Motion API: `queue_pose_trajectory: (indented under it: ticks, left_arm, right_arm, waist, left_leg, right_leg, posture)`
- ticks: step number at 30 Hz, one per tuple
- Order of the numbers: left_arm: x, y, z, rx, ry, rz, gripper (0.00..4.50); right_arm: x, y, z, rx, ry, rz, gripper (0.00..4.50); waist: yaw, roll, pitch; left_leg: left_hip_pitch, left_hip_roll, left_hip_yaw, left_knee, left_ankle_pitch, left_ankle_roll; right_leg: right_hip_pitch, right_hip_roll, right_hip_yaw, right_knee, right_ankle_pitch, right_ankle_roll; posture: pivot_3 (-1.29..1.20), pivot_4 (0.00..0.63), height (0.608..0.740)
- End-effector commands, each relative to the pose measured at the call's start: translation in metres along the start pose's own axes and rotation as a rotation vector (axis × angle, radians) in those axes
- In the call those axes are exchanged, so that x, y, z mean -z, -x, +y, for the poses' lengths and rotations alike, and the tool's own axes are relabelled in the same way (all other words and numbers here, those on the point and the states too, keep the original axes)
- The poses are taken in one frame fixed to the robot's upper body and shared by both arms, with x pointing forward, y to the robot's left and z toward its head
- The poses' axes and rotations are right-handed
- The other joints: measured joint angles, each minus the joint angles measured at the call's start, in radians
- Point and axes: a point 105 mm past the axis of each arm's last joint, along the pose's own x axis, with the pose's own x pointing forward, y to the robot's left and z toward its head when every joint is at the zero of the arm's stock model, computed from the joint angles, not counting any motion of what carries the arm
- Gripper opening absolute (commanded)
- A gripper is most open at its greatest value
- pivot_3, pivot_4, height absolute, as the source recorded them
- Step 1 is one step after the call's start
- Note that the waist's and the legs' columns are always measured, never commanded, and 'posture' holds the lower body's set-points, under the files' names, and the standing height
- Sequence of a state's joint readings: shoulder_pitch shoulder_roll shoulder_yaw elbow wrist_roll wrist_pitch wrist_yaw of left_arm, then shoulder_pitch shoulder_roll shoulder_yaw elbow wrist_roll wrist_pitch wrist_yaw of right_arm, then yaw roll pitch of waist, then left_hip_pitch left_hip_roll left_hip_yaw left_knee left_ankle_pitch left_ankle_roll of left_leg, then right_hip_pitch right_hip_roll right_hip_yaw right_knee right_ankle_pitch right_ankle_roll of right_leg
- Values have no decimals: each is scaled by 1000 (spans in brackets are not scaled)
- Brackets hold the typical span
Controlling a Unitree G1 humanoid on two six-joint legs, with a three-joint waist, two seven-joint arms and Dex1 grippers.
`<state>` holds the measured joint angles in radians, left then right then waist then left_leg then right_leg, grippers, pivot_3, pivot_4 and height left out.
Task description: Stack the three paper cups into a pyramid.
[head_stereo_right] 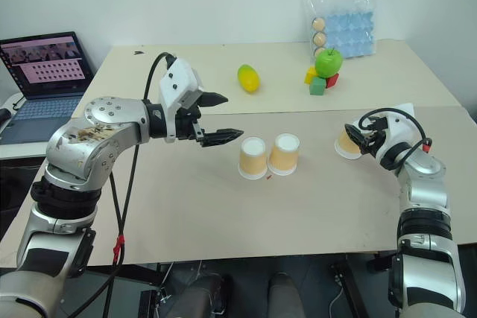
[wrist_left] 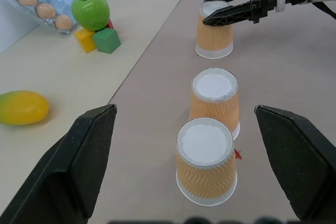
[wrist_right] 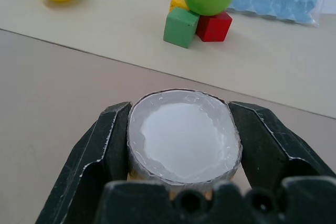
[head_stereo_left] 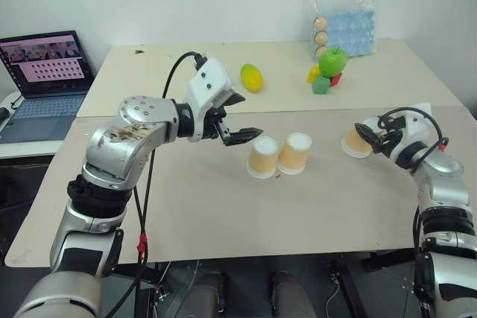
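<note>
Next, I set the third cup down with my right gripper across the white tops of the two (head_stereo_left: 284, 144) touching cups.
Two paper cups (head_stereo_left: 262, 157) (head_stereo_left: 294, 153) stand upside down, side by side and touching, at the middle of the near table (head_stereo_left: 209, 214). The third cup (head_stereo_left: 356, 143) is off to their right, also bottom up, and looks to be resting on the table. My right gripper (head_stereo_left: 365, 138) is shut on this cup near its white end; in the right wrist view the two fingers (wrist_right: 102, 145) press its sides (wrist_right: 184, 135). My left gripper (head_stereo_left: 252, 115) hovers open just left of the pair, a little above the table, with nothing between its fingers.
On the far table lie a yellow-green mango (head_stereo_left: 252, 77), a green apple (head_stereo_left: 333, 60) on coloured blocks (head_stereo_left: 320, 84), and a bag with eggs (head_stereo_left: 343, 24). A laptop (head_stereo_left: 45, 80) sits at far left. The near table's front edge runs well below the cups.
</note>
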<state>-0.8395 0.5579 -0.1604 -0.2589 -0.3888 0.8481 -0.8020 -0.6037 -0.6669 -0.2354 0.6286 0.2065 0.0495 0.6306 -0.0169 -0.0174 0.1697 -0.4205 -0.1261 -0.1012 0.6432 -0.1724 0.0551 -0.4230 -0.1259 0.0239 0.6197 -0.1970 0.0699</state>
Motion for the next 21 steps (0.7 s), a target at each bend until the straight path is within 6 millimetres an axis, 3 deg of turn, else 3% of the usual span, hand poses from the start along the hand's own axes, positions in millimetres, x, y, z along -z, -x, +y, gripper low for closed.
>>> queue_pose_trajectory:
  ticks: [1, 8, 11, 17, 21]
  left_arm:
    - [-12, 5, 3, -21, -50, -37, 4500]
    - [-10, 15, 0, 16, -40, -26, 4500]
    - [0, 27, -3, 57, -51, 21, 4500]
    - [8, 31, -5, 57, -69, 44, 4500]
    - [6, 25, -8, 57, -71, 24, 4500]
  right_arm:
    - [-46, 0, 0, -42, 43, -105, 2667]
    - [-105, 20, 51, -378, 131, -122, 2667]
    - [-132, 31, 69, -488, 215, -131, 2667]
    - [-165, 39, 99, -643, 281, -166, 2667]
    - [-168, 36, 123, -742, 274, -172, 2667]
  waist:
    - [-1, 0, 0]
    - [0, 1, 1]
    - [-1, 1, 1]
    - [3, 1, 1]
    - [3, 1, 1]
  left_leg:
    - [0, 0, 0, 0, 0, 0]
    - [0, 0, 0, 0, 0, 0]
    - [0, 0, 0, 0, -1, -1]
    - [0, 0, 0, 0, -1, -2]
    - [-1, 0, 0, 0, -2, -2]
  right_leg:
    - [0, 0, 0, 0, 0, 0]
    - [-1, 0, 1, 2, 0, 0]
    - [-2, 0, 1, 3, 0, 1]
    - [-1, 0, 1, 2, -1, 1]
    - [-1, -1, 0, 1, -1, 1]
  posture:
    - [0, 150, 740]
    - [0, 150, 740]
    - [0, 150, 740]
    - [0, 150, 740]
    - [0, 150, 740]
